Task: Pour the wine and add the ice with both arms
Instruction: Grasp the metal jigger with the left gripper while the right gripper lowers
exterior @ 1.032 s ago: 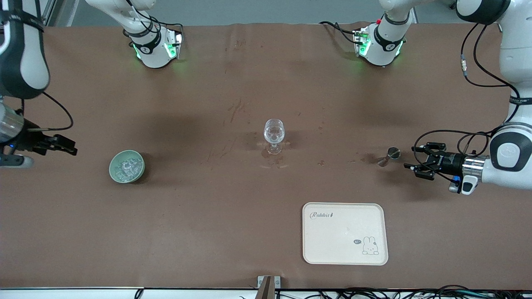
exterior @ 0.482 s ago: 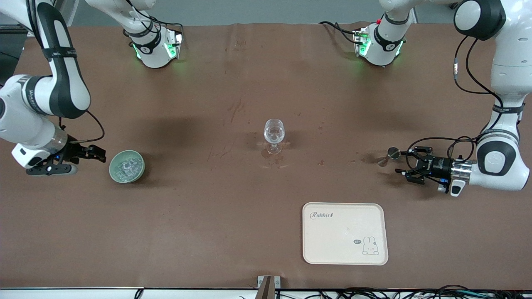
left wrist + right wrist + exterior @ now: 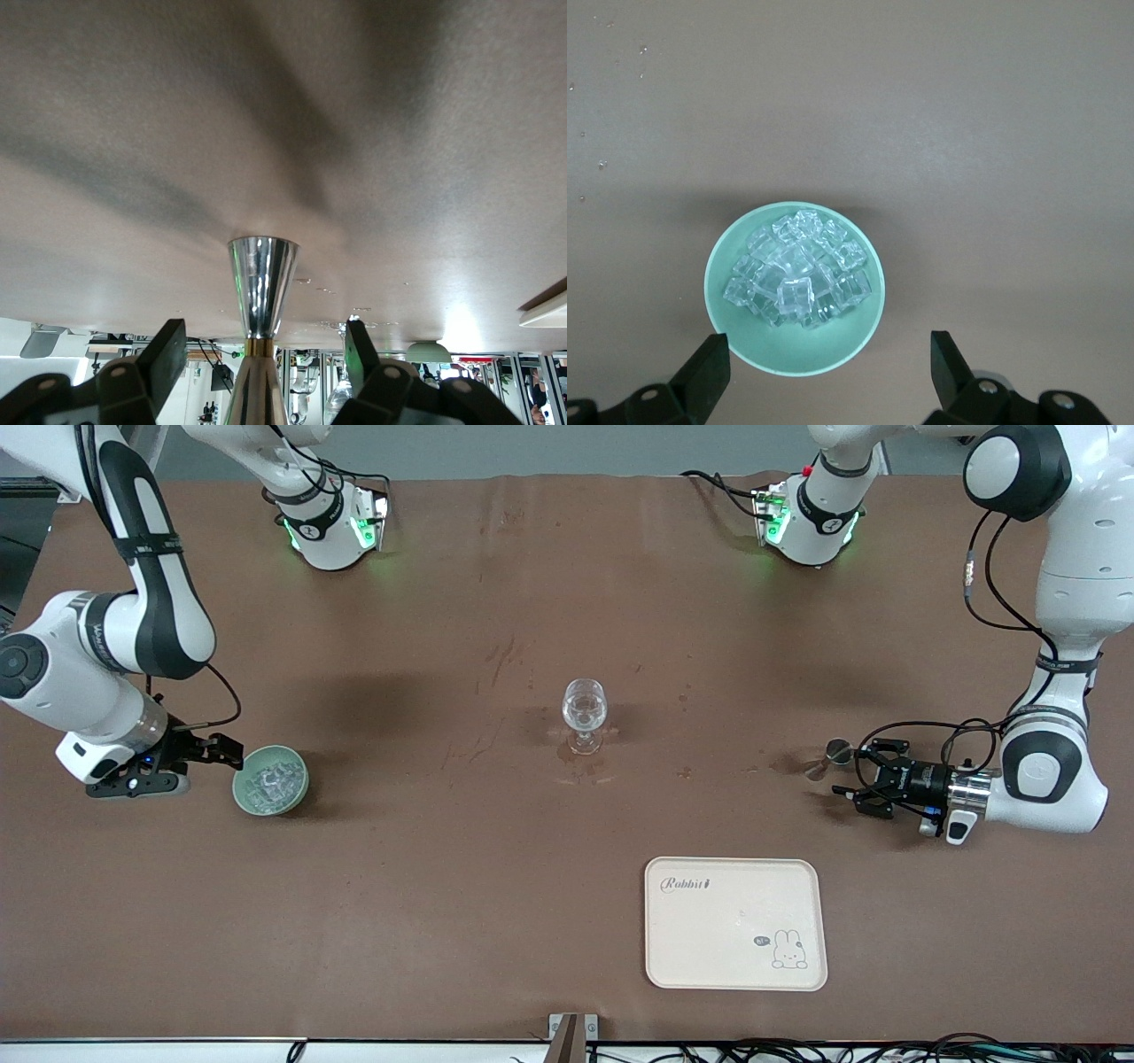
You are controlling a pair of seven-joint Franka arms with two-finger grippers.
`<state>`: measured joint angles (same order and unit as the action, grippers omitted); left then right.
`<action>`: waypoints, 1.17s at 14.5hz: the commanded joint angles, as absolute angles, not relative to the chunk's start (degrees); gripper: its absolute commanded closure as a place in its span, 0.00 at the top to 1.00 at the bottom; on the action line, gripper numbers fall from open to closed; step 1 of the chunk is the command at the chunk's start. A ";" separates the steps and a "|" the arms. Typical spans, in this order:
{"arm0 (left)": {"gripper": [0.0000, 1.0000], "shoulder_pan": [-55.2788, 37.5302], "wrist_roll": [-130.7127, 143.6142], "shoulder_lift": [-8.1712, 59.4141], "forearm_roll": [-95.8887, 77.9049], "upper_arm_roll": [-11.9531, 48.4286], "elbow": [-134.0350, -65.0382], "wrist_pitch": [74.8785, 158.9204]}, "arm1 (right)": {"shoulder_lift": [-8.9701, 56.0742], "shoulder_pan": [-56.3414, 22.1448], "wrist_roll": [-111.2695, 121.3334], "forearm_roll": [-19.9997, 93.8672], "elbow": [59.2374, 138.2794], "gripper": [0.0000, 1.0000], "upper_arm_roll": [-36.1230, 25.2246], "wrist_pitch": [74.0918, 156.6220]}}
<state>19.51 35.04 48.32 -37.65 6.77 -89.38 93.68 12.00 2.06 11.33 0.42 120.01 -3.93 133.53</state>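
The ice chunk (image 3: 266, 786) (image 3: 796, 297) nearest my right gripper's fingers is beside the middle of the pile in the pale green bowl. Next, my right gripper closes on it.
A pale green bowl (image 3: 288, 802) holds several clear ice chunks (image 3: 268, 781) toward the right arm's end of the table. My right gripper (image 3: 232, 754) is open, still well above the bowl; in the right wrist view the bowl (image 3: 797, 350) and ice (image 3: 799, 270) lie ahead of the gripper (image 3: 828, 363). A metal jigger (image 3: 833, 755) stands toward the left arm's end. My left gripper (image 3: 849, 772) is open right at it; in the left wrist view the jigger (image 3: 262, 279) stands between the spread fingers (image 3: 165, 359), untouched. A clear stemmed glass (image 3: 585, 713) stands mid-table.
A cream tray (image 3: 735, 957) with a rabbit print lies nearer to the front camera than the jigger. Both arm bases stand along the table's edge farthest from the front camera. Wet spots mark the brown table cover (image 3: 496, 850) around the glass.
The right gripper has moved in toward the bowl. The left gripper has moved in to the jigger. Both stayed open.
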 commanded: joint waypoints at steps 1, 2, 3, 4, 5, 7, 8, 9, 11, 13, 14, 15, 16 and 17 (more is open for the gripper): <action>0.77 19.34 35.86 48.51 -38.85 7.38 -89.82 93.43 | 13.00 1.76 11.69 0.09 121.55 1.00 -3.78 136.31; 0.76 19.34 35.77 48.52 -38.85 7.38 -90.09 93.25 | 13.27 1.41 11.69 0.09 122.77 1.00 -3.26 138.15; 0.73 19.34 35.34 48.52 -38.85 7.47 -90.44 93.16 | 13.36 1.41 11.69 0.09 124.00 1.00 -3.25 140.51; 0.72 19.42 34.98 48.43 -38.85 7.47 -90.79 92.90 | 13.88 1.41 11.69 0.09 124.88 1.00 -3.16 142.45; 0.71 19.34 34.81 48.43 -38.85 7.47 -90.79 92.73 | 14.58 1.41 11.69 0.09 125.07 1.00 -3.25 143.08; 0.69 19.34 34.72 48.52 -38.85 7.47 -90.79 92.64 | 15.47 1.14 11.69 0.09 125.42 0.97 -3.16 144.05; 0.68 19.25 34.72 48.52 -38.85 7.99 -90.79 92.64 | 15.64 0.97 11.69 0.09 125.85 0.95 -3.16 144.66; 0.67 19.34 34.72 48.52 -38.85 8.61 -90.88 92.64 | 16.08 0.88 11.69 0.09 126.47 0.93 -3.16 145.89; 0.63 19.34 34.72 48.52 -38.85 8.70 -91.14 92.64 | 16.87 0.53 11.69 0.09 127.18 0.90 -3.08 147.56; 0.55 19.34 34.72 48.52 -38.85 8.70 -91.14 92.64 | 18.01 0.18 11.60 0.09 127.18 0.84 -3.08 148.18; 0.53 19.34 34.72 48.52 -38.85 8.70 -91.14 92.64 | 18.02 0.00 11.60 0.09 127.35 0.83 -3.08 148.71; 0.53 19.34 34.72 48.52 -38.85 8.70 -91.06 92.64 | 18.37 -0.09 11.60 0.09 127.70 0.80 -3.08 148.97; 0.53 19.34 34.72 48.52 -38.76 8.70 -91.05 92.64 | 18.89 -0.09 11.60 0.09 127.71 0.77 -3.08 149.24; 0.53 19.34 34.80 48.52 -38.85 8.70 -90.97 92.64 | 18.98 -0.09 11.60 0.09 127.79 0.73 -3.08 149.15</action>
<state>19.30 34.99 48.47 -37.66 8.78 -91.01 93.14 19.14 0.27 11.52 0.42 126.46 -2.88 147.91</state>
